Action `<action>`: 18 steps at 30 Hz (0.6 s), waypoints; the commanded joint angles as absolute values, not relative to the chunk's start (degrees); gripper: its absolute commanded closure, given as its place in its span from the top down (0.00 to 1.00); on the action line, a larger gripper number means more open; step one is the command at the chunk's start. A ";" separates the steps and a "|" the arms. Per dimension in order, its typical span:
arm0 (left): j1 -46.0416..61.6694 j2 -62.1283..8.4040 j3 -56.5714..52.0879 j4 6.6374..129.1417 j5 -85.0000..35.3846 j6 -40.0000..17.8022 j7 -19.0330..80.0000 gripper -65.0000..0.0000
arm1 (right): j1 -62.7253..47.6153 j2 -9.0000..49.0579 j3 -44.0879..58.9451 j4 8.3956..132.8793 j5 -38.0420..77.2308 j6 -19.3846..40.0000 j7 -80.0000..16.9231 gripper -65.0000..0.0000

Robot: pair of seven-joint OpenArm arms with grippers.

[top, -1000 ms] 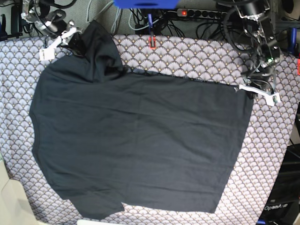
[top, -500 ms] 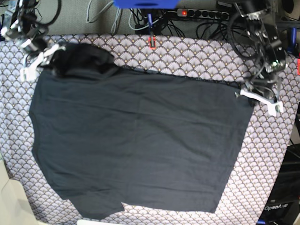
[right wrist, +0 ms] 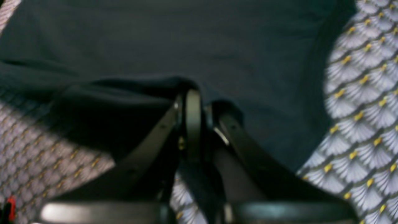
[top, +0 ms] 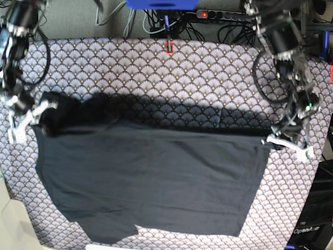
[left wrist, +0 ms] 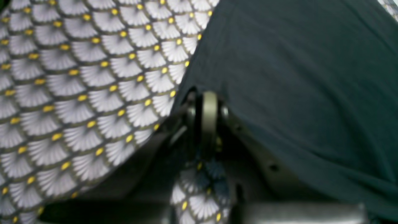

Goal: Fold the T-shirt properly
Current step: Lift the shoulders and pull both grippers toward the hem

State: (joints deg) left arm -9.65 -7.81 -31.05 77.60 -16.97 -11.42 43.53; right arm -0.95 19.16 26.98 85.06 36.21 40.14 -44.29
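Next, I let go of the T-shirt's near corner, now held up off the tablecloth, with my left gripper partway [top: 260, 183] along the dark cloth's side edge, nearer the front.
The T-shirt [top: 151, 182] is plain dark cloth lying across a fan-patterned tablecloth, its far edge raised and casting a shadow on the table behind it. My right gripper [top: 36, 115] on the base view's left is shut on the bunched far-left corner. In the right wrist view the right gripper [right wrist: 196, 102] pinches a fold of the T-shirt [right wrist: 186, 40]. My left gripper [top: 276, 139] on the base view's right is shut on the far-right corner. The left wrist view shows the left gripper [left wrist: 207, 105] closed on the edge of the T-shirt [left wrist: 295, 77].
The tablecloth [top: 197, 67] covers the whole table, with a bare strip of it behind the shirt. A red clip [top: 168, 47] sits at the back edge. A power strip and cables [top: 218, 14] lie beyond it. A pale surface [top: 10, 219] shows at the front left.
Both grippers have come toward the front, pulling the shirt's far edge with them. The bunched corner moved from the far-left of the table down its left side.
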 commanded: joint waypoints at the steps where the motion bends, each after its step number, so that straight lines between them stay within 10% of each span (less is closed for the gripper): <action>1: -12.18 -9.27 -30.81 76.35 -17.45 -11.47 42.07 0.00 | 1.80 20.18 27.30 84.18 35.65 40.00 -42.86 0.00; 18: -30.29 -12.70 -21.05 52.88 -17.36 -11.38 35.56 0.00 | 22.11 21.32 15.08 63.52 25.98 40.00 -37.76 0.00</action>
